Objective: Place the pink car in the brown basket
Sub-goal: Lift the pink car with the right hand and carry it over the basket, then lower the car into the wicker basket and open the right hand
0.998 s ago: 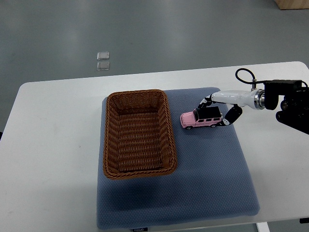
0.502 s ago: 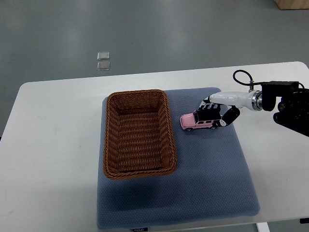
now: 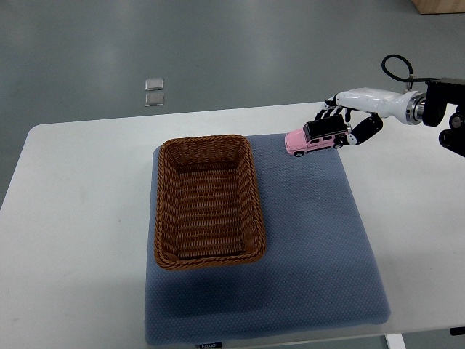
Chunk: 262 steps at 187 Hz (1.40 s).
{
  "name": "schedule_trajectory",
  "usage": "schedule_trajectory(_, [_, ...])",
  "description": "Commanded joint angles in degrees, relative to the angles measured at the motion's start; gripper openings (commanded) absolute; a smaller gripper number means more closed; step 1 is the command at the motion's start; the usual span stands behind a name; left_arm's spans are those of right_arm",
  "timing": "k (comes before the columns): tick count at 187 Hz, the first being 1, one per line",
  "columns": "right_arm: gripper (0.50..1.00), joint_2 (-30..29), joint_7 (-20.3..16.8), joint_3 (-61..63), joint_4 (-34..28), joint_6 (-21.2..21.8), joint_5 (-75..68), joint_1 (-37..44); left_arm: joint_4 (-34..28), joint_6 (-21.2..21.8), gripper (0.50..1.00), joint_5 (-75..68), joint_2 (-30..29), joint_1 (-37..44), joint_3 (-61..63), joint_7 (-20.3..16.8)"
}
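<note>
Next, I release the pink car with my right gripper near the middle of the brown basket's empty bottom (image 3: 216, 195).
The pink toy car (image 3: 312, 139), with a black roof, hangs in the air above the far right part of the blue mat. My right hand (image 3: 346, 123) is shut on its rear end, the white arm coming in from the right edge. The brown wicker basket (image 3: 206, 146) stands on the left half of the mat, with nothing in it. The car is to the right of the basket's far right corner, apart from it. No left arm shows.
A blue-grey mat (image 3: 312, 254) covers the middle of the white table (image 3: 80, 240). Two small clear squares (image 3: 154, 91) lie on the grey floor beyond the table. A wooden corner (image 3: 439, 6) shows at the top right.
My right hand closed on the pink car and lifted it off the mat, carrying it up and toward the far edge of the table.
</note>
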<state>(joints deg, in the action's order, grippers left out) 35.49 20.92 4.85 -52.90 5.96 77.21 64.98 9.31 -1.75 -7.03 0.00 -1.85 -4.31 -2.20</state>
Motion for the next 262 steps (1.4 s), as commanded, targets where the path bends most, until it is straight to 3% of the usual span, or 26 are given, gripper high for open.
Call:
schedule_trajectory(1, [0.500, -0.4, 0.0, 0.3, -1.0, 0.2, -0.3, 0.9, 0.0, 0.0, 1.000, 0.0, 0.0, 0.0, 0.0, 0.0])
schedule_trajectory(34, [0.500, -3.9, -0.2, 0.2, -1.5, 0.3, -1.6, 3.1, 0.0, 0.0, 1.000, 0.0, 0.0, 0.0, 0.0, 0.0])
schedule_trajectory(127, [0.500, -20.5, -0.8, -1.0, -1.5, 0.8, -1.2, 3.7, 0.0, 0.0, 1.000, 0.0, 0.0, 0.0, 0.0, 0.0])
schedule_trajectory(183, [0.500, -24.1, -0.8, -4.5, -0.9, 0.6, -1.3, 3.3, 0.0, 0.0, 1.000, 0.0, 0.0, 0.0, 0.0, 0.0])
schedule_trajectory(195, [0.568, -24.2, -0.8, -4.6, -0.9, 0.6, -1.2, 2.8, 0.0, 0.0, 1.000, 0.0, 0.0, 0.0, 0.0, 0.0])
schedule_trajectory(204, [0.682, -24.2, -0.8, -4.6, -0.8, 0.1, -1.0, 2.0, 0.0, 0.0, 1.000, 0.0, 0.0, 0.0, 0.0, 0.0])
schedule_trajectory(216, [0.772, -24.2, -0.8, -4.6, -0.8, 0.1, -1.4, 1.6, 0.0, 0.0, 1.000, 0.0, 0.0, 0.0, 0.0, 0.0])
schedule_trajectory(218, [0.815, -24.2, -0.8, -4.6, -0.8, 0.1, -1.5, 1.5, 0.0, 0.0, 1.000, 0.0, 0.0, 0.0, 0.0, 0.0])
schedule_trajectory(224, [0.870, -24.2, -0.8, -4.5, -0.8, 0.0, -1.6, 1.4, 0.0, 0.0, 1.000, 0.0, 0.0, 0.0, 0.0, 0.0])
schedule_trajectory(234, [0.905, -24.2, -0.8, -4.5, -0.8, 0.0, -1.6, 0.8, 0.0, 0.0, 1.000, 0.0, 0.0, 0.0, 0.0, 0.0])
schedule_trajectory(262, [0.911, -24.2, -0.8, -4.5, -0.4, -0.1, -1.4, -0.1, 0.0, 0.0, 1.000, 0.0, 0.0, 0.0, 0.0, 0.0])
